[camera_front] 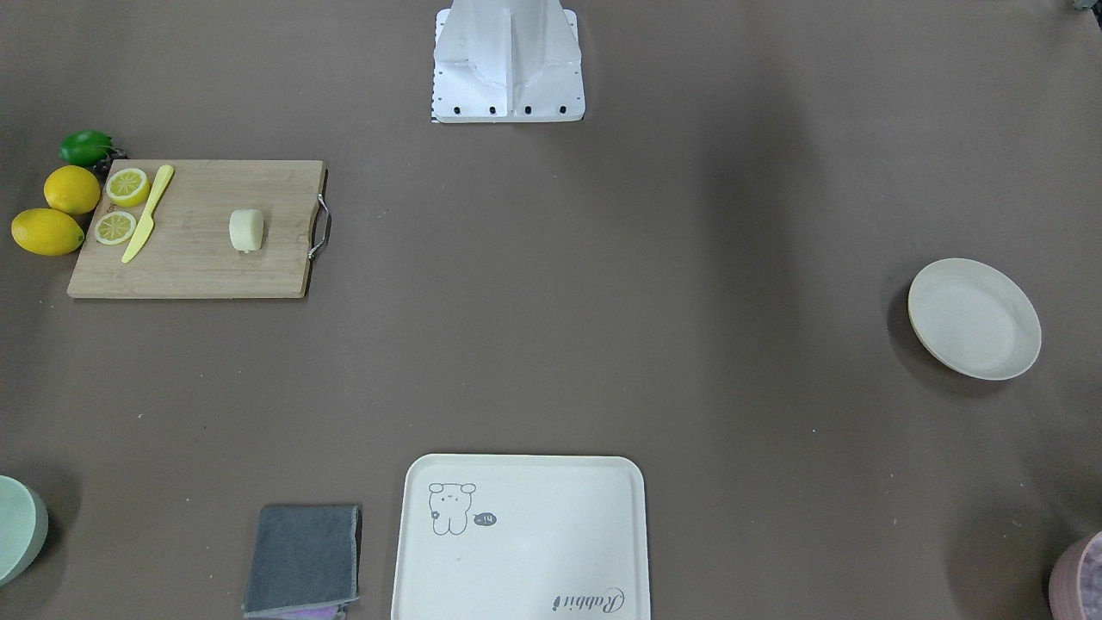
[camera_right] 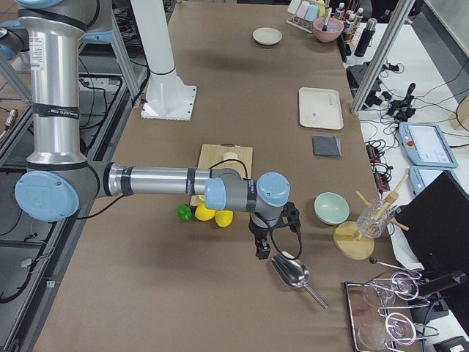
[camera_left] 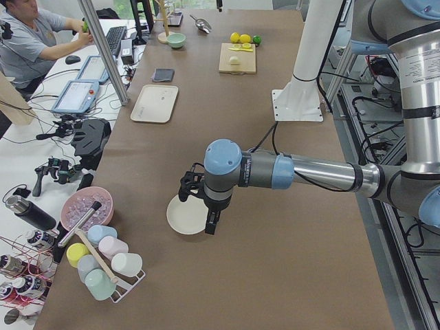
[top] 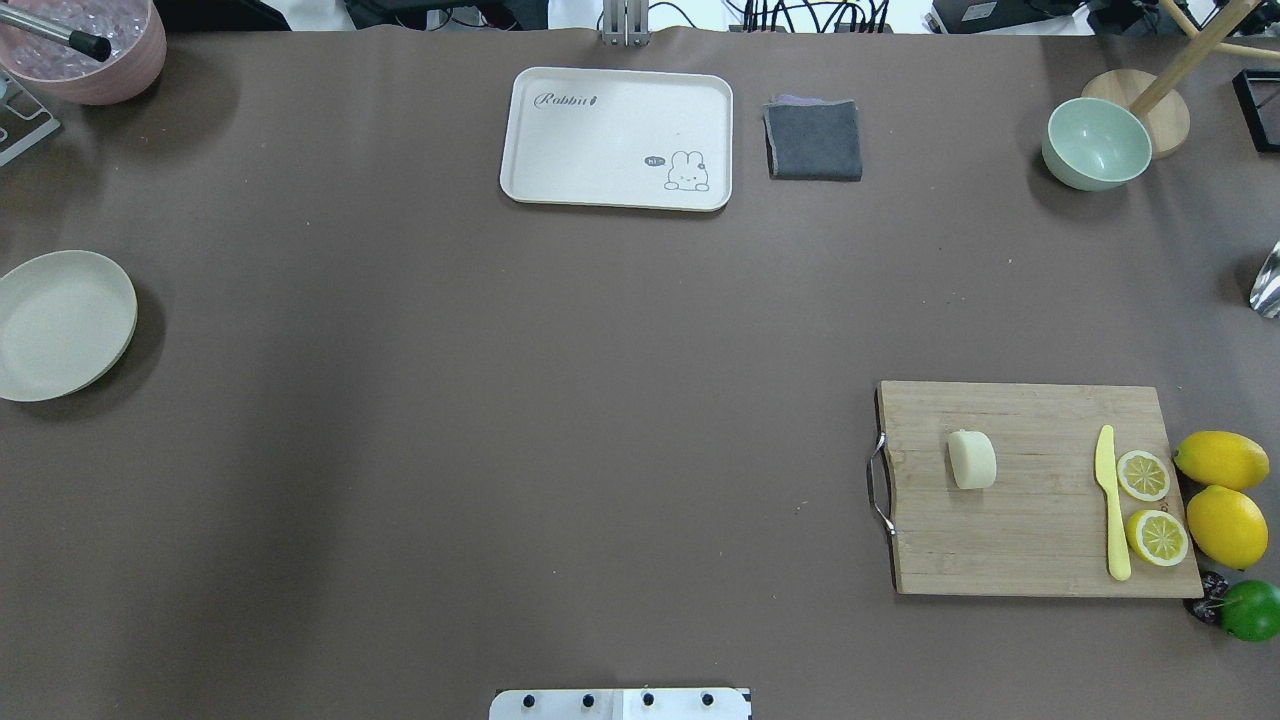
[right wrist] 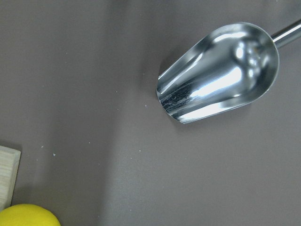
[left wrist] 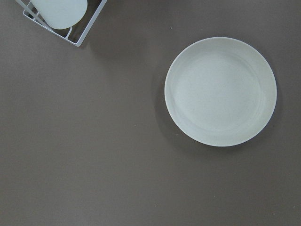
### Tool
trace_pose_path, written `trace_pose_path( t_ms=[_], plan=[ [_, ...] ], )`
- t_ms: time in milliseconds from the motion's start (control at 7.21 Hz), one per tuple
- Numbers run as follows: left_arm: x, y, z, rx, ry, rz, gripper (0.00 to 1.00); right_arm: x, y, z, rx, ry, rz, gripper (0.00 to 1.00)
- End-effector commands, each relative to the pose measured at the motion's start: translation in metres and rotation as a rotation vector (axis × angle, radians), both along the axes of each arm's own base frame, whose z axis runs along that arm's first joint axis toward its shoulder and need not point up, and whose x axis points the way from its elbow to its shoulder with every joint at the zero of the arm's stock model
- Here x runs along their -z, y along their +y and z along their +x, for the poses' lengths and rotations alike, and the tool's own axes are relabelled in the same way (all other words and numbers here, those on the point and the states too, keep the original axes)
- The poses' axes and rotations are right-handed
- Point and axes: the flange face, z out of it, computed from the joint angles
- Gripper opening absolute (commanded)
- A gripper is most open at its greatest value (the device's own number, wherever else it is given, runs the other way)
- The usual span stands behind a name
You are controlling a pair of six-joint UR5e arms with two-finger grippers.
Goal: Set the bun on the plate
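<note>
My left gripper needs to grip the plate's rim [camera_front: 1039, 321] [left wrist: 165, 96] on the side farthest from the cutting board.
The bun [camera_front: 246, 230] [top: 972, 459] is a pale cream block lying on a wooden cutting board [top: 1030, 540] at the table's right end. The plate [camera_front: 975, 319] [top: 62, 323] [left wrist: 220, 91], round and off-white, sits empty at the opposite, left end. My left gripper [camera_left: 198, 210] hangs above the plate's [camera_left: 180, 218] near edge, and I cannot tell whether it is open or shut. My right gripper [camera_right: 275, 231] hovers past the board's outer end, over a metal scoop [camera_right: 292, 274] [right wrist: 218, 70]; I cannot tell its state either. Neither wrist view shows any fingers.
Two lemon slices [top: 1143, 475], a yellow knife [top: 1112, 502], whole lemons [top: 1226, 525] and a lime [top: 1251, 609] crowd the board's right side. A cartoon tray [top: 617, 110], grey cloth [top: 813, 140], green bowl [top: 1095, 144] and pink bowl [top: 85, 60] line the far edge. A person sits beside the table [camera_left: 27, 41].
</note>
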Motion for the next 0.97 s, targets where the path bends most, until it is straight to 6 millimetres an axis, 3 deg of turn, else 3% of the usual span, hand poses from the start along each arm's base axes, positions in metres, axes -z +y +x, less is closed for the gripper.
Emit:
trace_pose_path(
  t_ms=[0, 139, 416, 554, 693, 832],
  plan=[
    [-0.022, -0.036, 0.037, -0.05, 0.0, -0.007, 0.97, -0.001, -0.001, 0.0, 0.0, -0.002, -0.004, 1.0],
    [-0.038, -0.052, 0.061, -0.025, 0.01, -0.016, 0.97, 0.0, -0.001, 0.0, -0.002, -0.002, -0.003, 1.0],
    [-0.07, -0.108, 0.12, 0.002, 0.039, -0.036, 0.97, -0.002, -0.001, 0.0, -0.002, -0.003, -0.007, 1.0],
    [-0.09, -0.136, 0.13, 0.046, 0.055, -0.046, 0.97, -0.002, -0.001, 0.0, -0.002, -0.003, -0.005, 1.0],
    [-0.093, -0.142, 0.143, 0.076, 0.058, -0.059, 0.97, -0.002, -0.004, -0.002, 0.001, -0.003, -0.005, 1.0],
    [-0.091, -0.149, 0.177, 0.074, -0.001, -0.055, 0.97, -0.002, -0.003, -0.001, 0.0, -0.003, -0.005, 1.0]
  ],
)
